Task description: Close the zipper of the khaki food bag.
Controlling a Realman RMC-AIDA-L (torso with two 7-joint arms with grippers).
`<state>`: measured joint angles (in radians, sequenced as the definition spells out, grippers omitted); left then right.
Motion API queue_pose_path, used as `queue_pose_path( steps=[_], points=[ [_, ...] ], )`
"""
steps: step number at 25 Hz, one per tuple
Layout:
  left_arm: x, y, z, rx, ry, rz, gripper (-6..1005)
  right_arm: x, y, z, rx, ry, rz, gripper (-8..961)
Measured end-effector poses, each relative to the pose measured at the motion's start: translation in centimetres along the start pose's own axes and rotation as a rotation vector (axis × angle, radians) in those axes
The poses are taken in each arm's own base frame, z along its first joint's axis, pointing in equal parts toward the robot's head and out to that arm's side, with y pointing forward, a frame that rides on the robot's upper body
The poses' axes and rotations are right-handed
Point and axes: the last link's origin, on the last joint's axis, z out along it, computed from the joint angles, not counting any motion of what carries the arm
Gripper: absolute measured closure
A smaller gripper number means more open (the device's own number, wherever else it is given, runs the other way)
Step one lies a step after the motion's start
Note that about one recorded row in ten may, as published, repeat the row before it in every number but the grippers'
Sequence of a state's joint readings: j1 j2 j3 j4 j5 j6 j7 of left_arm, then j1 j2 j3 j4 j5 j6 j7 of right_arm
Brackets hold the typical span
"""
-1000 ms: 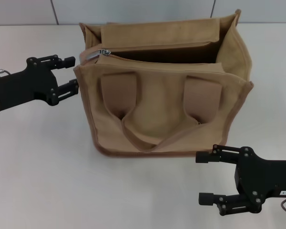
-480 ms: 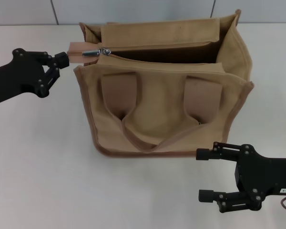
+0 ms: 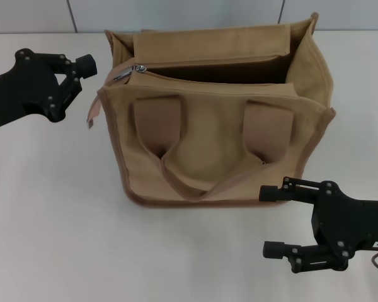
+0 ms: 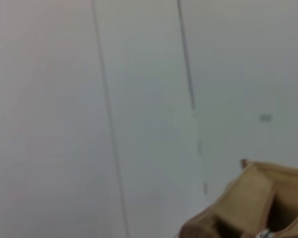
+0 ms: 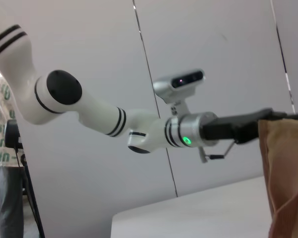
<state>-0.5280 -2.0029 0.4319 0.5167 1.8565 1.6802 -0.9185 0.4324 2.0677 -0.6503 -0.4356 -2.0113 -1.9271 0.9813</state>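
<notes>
The tan fabric tab hangs loose below my left gripper. My left gripper needs to go down, grip it and lift it before my right gripper takes the pull tab point(image 3: 123, 73).
The khaki food bag point(image 3: 220, 145) stands upright mid-table, its top gaping open and its handles hanging down the front. The zipper's silver pull tab point(image 3: 122, 75) sits at the bag's left end. A tan fabric tab point(image 3: 92, 113) at that end hangs loose down the bag's left corner. My left gripper point(image 3: 82, 74) hovers just left of the pull, shut and holding nothing. My right gripper point(image 3: 269, 220) is open and empty near the table's front right, below the bag's corner. The left wrist view shows only the bag's corner point(image 4: 258, 198). The right wrist view shows the bag's edge point(image 5: 283, 168) and my left gripper point(image 5: 268, 119).
The white table point(image 3: 57, 207) stretches out left of and in front of the bag. A grey panelled wall point(image 3: 176, 12) runs behind it. In the right wrist view a person point(image 5: 0, 178) stands far off beside my left arm point(image 5: 139, 131).
My left gripper closed on the bag's tan end tab and pulled it taut, then rose; the tab now hangs down. The right arm hardly moved.
</notes>
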Motion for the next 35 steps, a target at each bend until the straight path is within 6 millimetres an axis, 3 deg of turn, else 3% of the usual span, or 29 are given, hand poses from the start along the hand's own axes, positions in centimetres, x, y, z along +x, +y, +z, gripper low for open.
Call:
queue_pose_path(
  steps=[5,10,14,16,22,28,35],
  points=[
    [-0.7,-0.8,-0.9,0.059,-0.054,-0.035,1001,0.0,0.2,-0.1,-0.004,-0.006,0.003,122],
    [-0.7,0.0,-2.9,0.042,-0.037,-0.08,1000,0.2,0.3,0.1,0.0,-0.006,0.007,122],
    [-1.1,0.4,-3.4,0.049,-0.045,-0.101,1000,0.2,0.2,0.0,0.001,-0.006,0.01,123],
    [-1.4,0.6,-3.1,0.035,-0.062,-0.105,870,0.2,0.3,0.0,-0.001,-0.007,0.012,123],
    [-2.1,1.1,-1.8,-0.004,-0.107,-0.091,645,0.2,0.3,0.0,-0.004,-0.005,0.015,123],
    [-2.8,0.9,0.7,-0.018,-0.168,-0.061,506,0.2,0.3,0.0,-0.005,-0.004,0.016,123],
    [-3.1,0.7,1.8,-0.009,-0.196,-0.021,364,0.4,0.5,0.1,-0.004,-0.008,0.026,123]
  ],
)
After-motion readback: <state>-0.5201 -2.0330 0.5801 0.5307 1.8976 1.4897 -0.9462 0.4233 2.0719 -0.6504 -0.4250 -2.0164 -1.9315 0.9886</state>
